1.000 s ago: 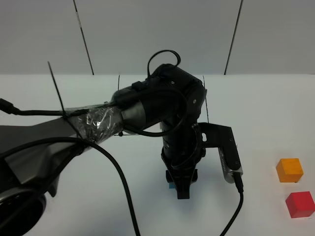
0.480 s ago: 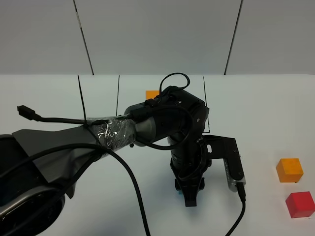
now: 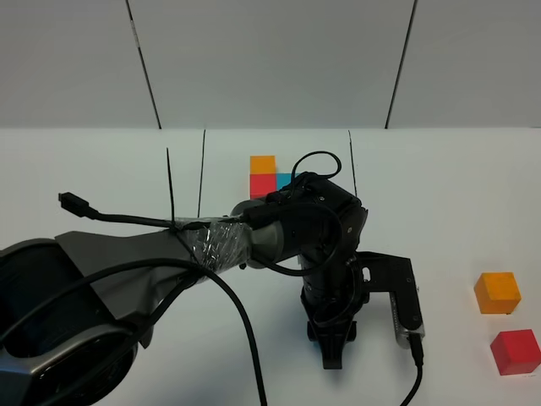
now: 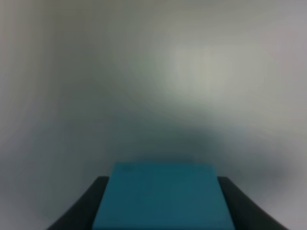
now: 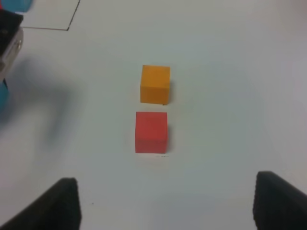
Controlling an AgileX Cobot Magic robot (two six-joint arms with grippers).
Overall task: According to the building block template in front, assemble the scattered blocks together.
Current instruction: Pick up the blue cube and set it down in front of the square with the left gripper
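Observation:
My left gripper will let go of the blue cube on the open white table (image 3: pixel 318 334), in front of the building block template.
The building block template (image 3: pixel 264 174), orange, red and blue cubes in a thin black outline, lies at the back middle. My left gripper (image 3: pixel 331 353) reaches across the middle and points down close to the table. In the left wrist view it (image 4: pixel 162 213) is shut on the blue cube (image 4: pixel 160 194); the exterior view hides that cube. The orange cube (image 3: pixel 497 292) lies behind the red cube (image 3: pixel 515 351) at the far right. In the right wrist view, the orange cube (image 5: pixel 155 84) and red cube (image 5: pixel 151 132) lie ahead of my open, empty right gripper (image 5: pixel 172 206).
The left arm's body and cables (image 3: pixel 211 279) cover the front left of the white table (image 3: pixel 456 194). A grey panelled wall (image 3: pixel 270 59) stands behind. The left wrist camera (image 5: pixel 8 40) shows at the edge of the right wrist view.
The left arm has moved toward the front and a little right with the blue cube, uncovering the template behind it. The orange and red cubes have not moved.

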